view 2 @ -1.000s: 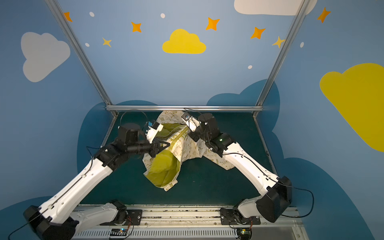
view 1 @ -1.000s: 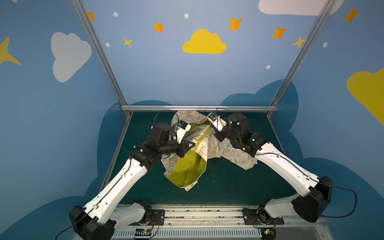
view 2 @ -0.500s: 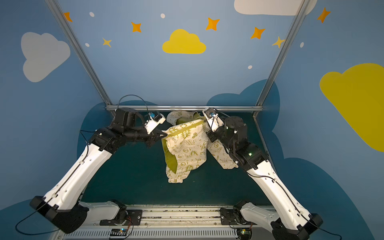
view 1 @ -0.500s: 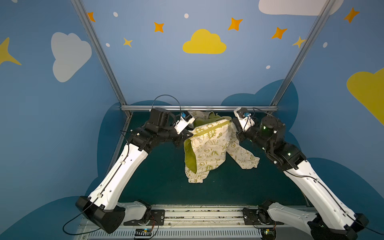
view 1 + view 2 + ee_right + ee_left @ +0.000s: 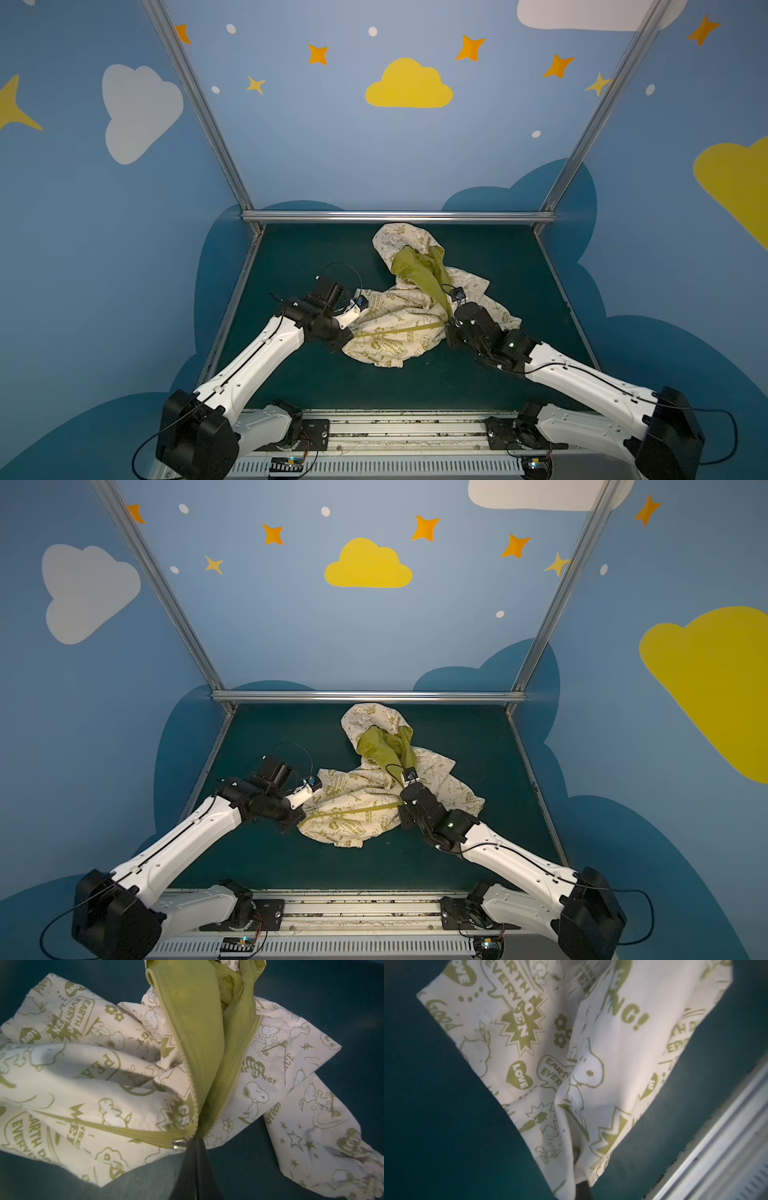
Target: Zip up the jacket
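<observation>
Next, I let go of the jacket's hem end with my left gripper on the bare green mat point(image 5: 320, 302) under that gripper's own black wrist.
The cream jacket point(image 5: 395, 324) point(image 5: 353, 808) with olive doodles lies crumpled on the green mat in both top views, hood toward the back. My left gripper point(image 5: 348, 332) point(image 5: 300, 817) is shut on the jacket's hem at its left end; in the left wrist view the fabric point(image 5: 591, 1043) folds over the dark fingertips point(image 5: 581, 1188). My right gripper point(image 5: 449, 328) point(image 5: 401, 808) point(image 5: 196, 1140) is shut on the olive zipper, beside the metal slider point(image 5: 177, 1144). Between the grippers the zipper point(image 5: 128, 1133) is joined. Beyond the slider its two rows of teeth part over the yellow-green lining point(image 5: 195, 1032).
The hood point(image 5: 399, 245) rests near the back frame bar point(image 5: 395, 216). A sleeve point(image 5: 322, 1126) trails to the right of the right gripper. Bare green mat point(image 5: 311, 257) surrounds the jacket. The metal base rail point(image 5: 395, 428) runs along the front.
Both arms have come down and toward the front. The jacket, whose front was held up between the grippers, now lies on the mat, stretched between them. Both grippers stay shut.
</observation>
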Controlling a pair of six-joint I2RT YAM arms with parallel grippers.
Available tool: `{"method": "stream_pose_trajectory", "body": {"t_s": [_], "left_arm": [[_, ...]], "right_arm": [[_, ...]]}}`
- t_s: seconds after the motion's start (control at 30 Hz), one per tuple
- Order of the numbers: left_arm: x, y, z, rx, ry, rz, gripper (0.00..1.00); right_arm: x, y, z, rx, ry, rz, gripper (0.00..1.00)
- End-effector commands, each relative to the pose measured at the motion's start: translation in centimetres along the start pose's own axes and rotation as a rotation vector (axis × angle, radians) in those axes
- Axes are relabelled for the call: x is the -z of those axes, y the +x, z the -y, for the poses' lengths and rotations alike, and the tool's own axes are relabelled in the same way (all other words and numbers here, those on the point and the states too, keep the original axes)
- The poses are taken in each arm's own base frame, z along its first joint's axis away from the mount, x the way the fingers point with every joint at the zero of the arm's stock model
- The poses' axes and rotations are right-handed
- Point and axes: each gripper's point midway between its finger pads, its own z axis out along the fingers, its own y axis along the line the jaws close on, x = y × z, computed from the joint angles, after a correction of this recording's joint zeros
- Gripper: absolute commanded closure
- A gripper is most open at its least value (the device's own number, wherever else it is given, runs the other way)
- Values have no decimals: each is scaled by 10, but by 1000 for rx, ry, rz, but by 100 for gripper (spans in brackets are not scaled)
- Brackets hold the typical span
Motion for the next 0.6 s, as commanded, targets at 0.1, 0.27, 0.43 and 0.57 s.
{"method": "stream_pose_trajectory", "body": {"t_s": [0.1, 0.27, 0.43, 0.57], "left_arm": [[-2, 52, -70, 53, -339, -217, 97], [30, 37, -104, 116, -426, -100, 97], [50, 36, -133, 134, -449, -98, 97], [66, 26, -152, 140, -478, -59, 97]], "right_arm": [[-4, -43, 21, -77, 156, 156, 100], [6, -88, 41, -37, 211, 206, 100], [24, -123, 79, -85, 243, 264, 100], [39, -140, 100, -95, 266, 288, 100]]}}
